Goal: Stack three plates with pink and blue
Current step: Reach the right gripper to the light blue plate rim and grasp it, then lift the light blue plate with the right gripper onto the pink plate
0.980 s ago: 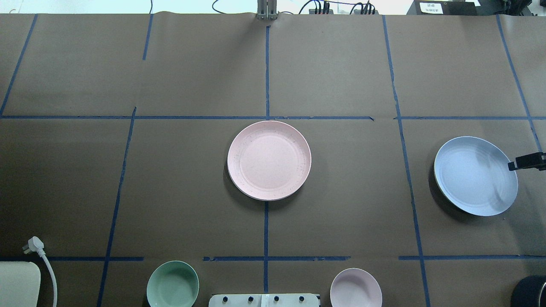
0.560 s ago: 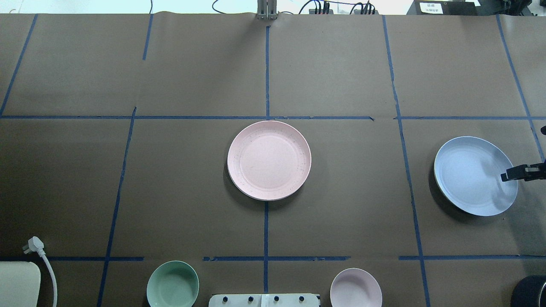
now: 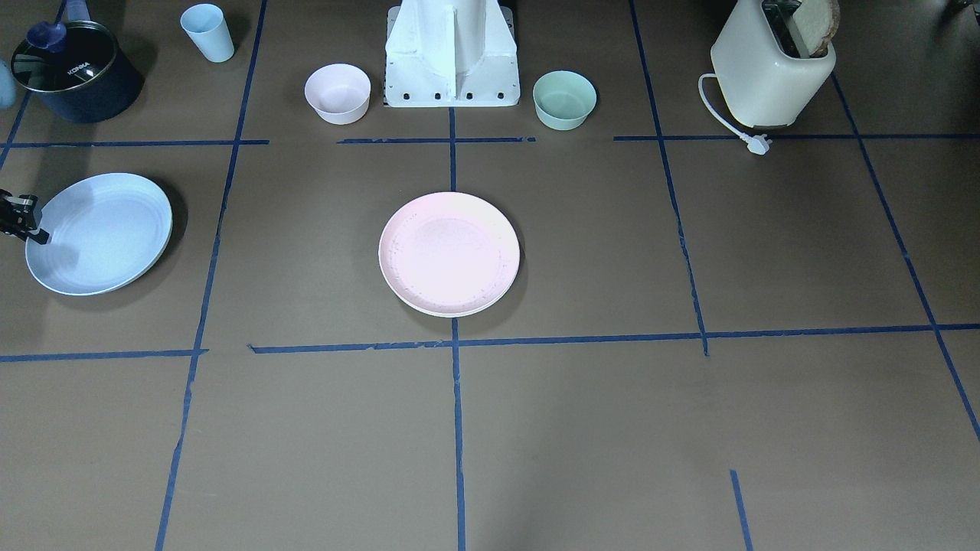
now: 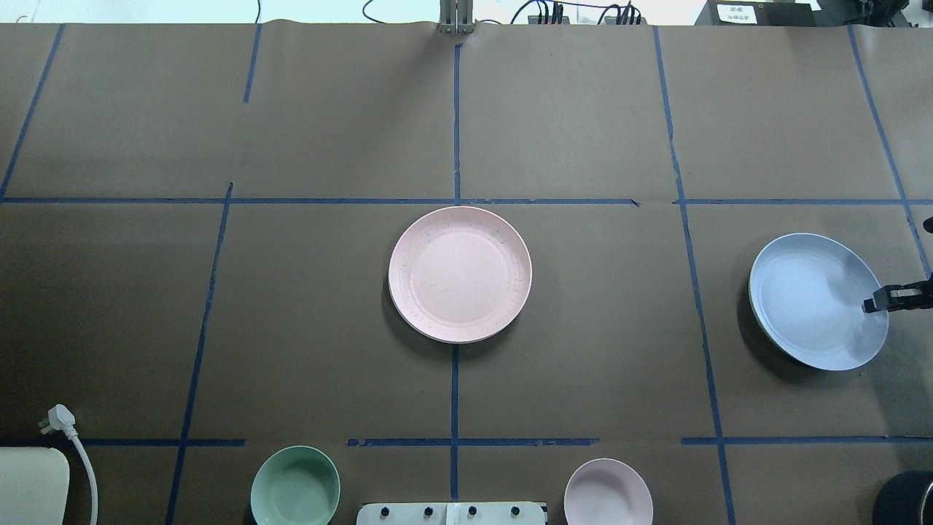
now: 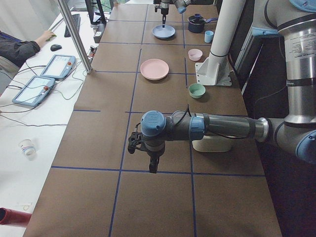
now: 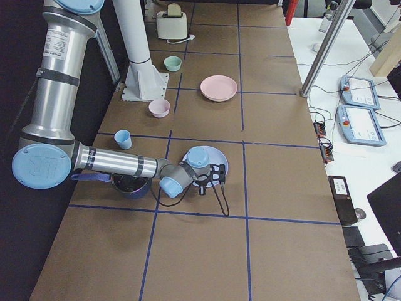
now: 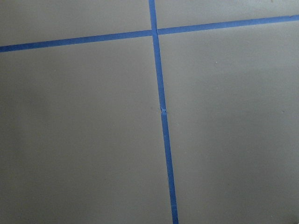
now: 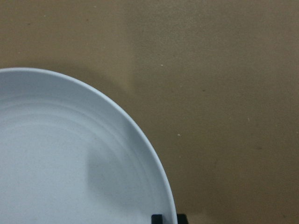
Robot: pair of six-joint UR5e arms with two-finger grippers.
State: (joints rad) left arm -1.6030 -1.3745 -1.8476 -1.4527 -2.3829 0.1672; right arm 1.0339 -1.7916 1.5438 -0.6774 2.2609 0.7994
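I need to use my right gripper to set the light blue plate down and let go of it on top of the pale pink plate (image 3: 448, 247) at the middle of the table.
The pale pink plate (image 4: 459, 274) lies at the table's middle, also in the front view (image 3: 449, 254). A thin cream edge (image 3: 448, 313) seems to show under its near rim; I cannot tell if that is the cream plate. The light blue plate (image 4: 816, 299) lies at the right end. My right gripper (image 4: 875, 302) is at its outer rim and shut on it. In the right wrist view the rim (image 8: 140, 140) runs between the two dark fingertips (image 8: 157, 218). My left gripper (image 5: 153, 168) hangs above bare table at the far left end; I cannot tell its state.
A mint bowl (image 4: 295, 487) and a pale pink bowl (image 4: 608, 494) flank the robot's base (image 3: 452, 53). A light blue cup (image 3: 207, 32) and a dark pot (image 3: 73, 70) stand near the blue plate. A cream toaster (image 3: 773, 73) with a cord stands at the left end.
My right gripper has come lower and inward onto the blue plate's rim. The blue plate has shifted slightly toward the gripper. The pink plate has not moved.
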